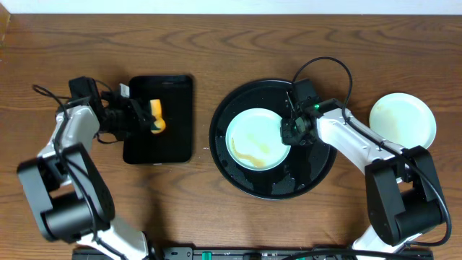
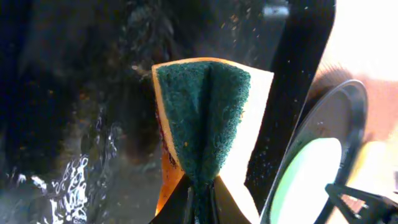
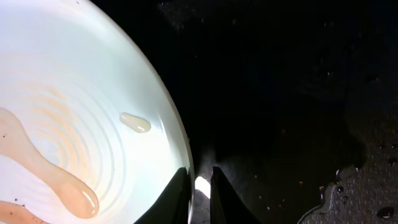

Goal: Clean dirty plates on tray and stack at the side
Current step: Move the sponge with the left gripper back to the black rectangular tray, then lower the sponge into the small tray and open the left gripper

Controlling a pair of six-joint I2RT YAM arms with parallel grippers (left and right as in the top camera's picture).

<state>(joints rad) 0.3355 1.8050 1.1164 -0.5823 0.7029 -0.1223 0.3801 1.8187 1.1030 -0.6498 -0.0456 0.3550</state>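
Observation:
I need to release the green-yellow sponge from my left gripper inside the rectangular black tray, close to its edge point(image 1: 182, 137) facing the round tray.
A pale mint-blue plate point(image 1: 254, 139) with a thin brown smear lies in the round black tray point(image 1: 317, 173). My right gripper point(image 1: 289, 133) is at the plate's right rim. In the right wrist view its fingers point(image 3: 199, 186) straddle the rim of the plate point(image 3: 74, 93), one finger over the plate and one outside, nearly closed on it. A second pale plate point(image 1: 403, 119) sits on the wood at the far right. My left gripper point(image 1: 144, 119) is shut on a green-yellow sponge point(image 1: 157, 115), folded with the yellow side out point(image 2: 202, 118). A third plate is not in view.
The sponge hangs over the wet rectangular black tray point(image 1: 173, 144), also in the left wrist view point(image 2: 62, 93). The round tray point(image 3: 280, 93) holds water drops beside the plate. Brown wood tabletop point(image 1: 216, 43) surrounds both trays.

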